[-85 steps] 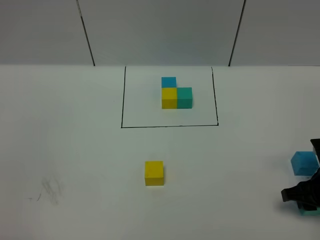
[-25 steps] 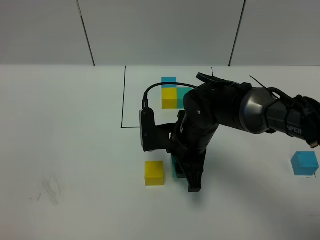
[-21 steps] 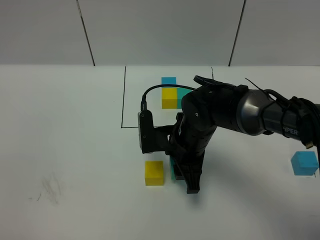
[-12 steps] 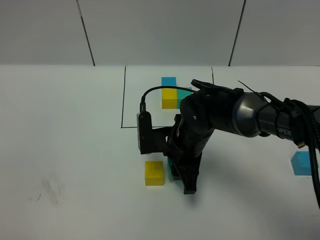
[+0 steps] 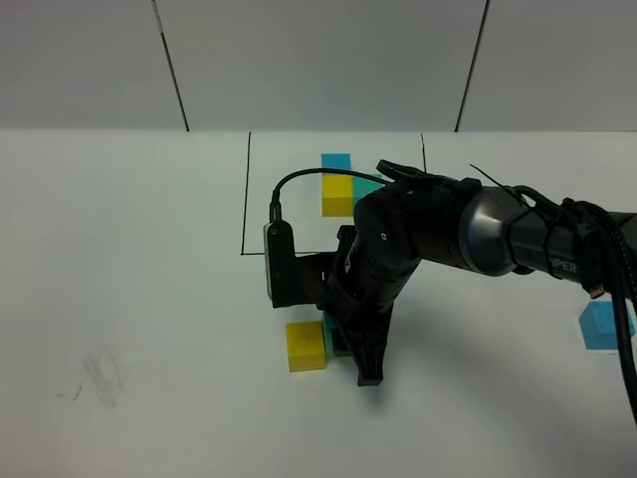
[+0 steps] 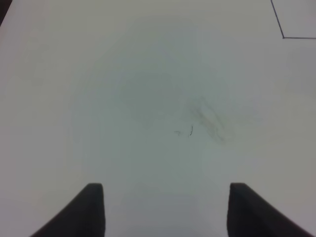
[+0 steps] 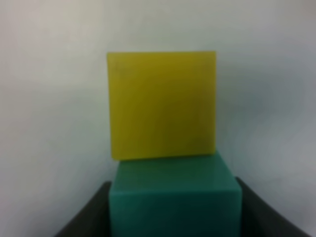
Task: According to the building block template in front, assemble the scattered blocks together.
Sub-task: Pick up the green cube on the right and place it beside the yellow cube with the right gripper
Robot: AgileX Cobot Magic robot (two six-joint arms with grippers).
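My right gripper is going to let go of the teal-green block on the table (image 5: 344, 344) (image 7: 168, 207) against the yellow block, toward the sky blue block.
The building block template (image 5: 337, 195), blue, yellow and teal-green cubes inside a black drawn rectangle, lies at the back centre, and my right arm partly covers it. In front of it my right gripper (image 5: 348, 351) reaches across, shut on the teal-green block (image 5: 331, 339). That block (image 7: 175, 200) sits between the dark fingers (image 7: 91, 215) and presses against the side of the yellow block (image 7: 162, 104), which rests on the table (image 5: 306, 346). The sky blue block (image 5: 603, 326) lies alone at the far right edge. My left gripper (image 6: 165, 210) hovers open over bare table with nothing between its fingers.
A faint pencil smudge (image 5: 100, 376) marks the white table at the front left, and the smudge (image 6: 207, 118) also shows below my left gripper. A corner of the black frame line (image 6: 283, 29) appears in the left wrist view. Grey wall panels stand behind the table.
My right arm has slid left with the teal-green block, closing the gap until it meets the yellow block. The blue block and the left gripper have not moved.
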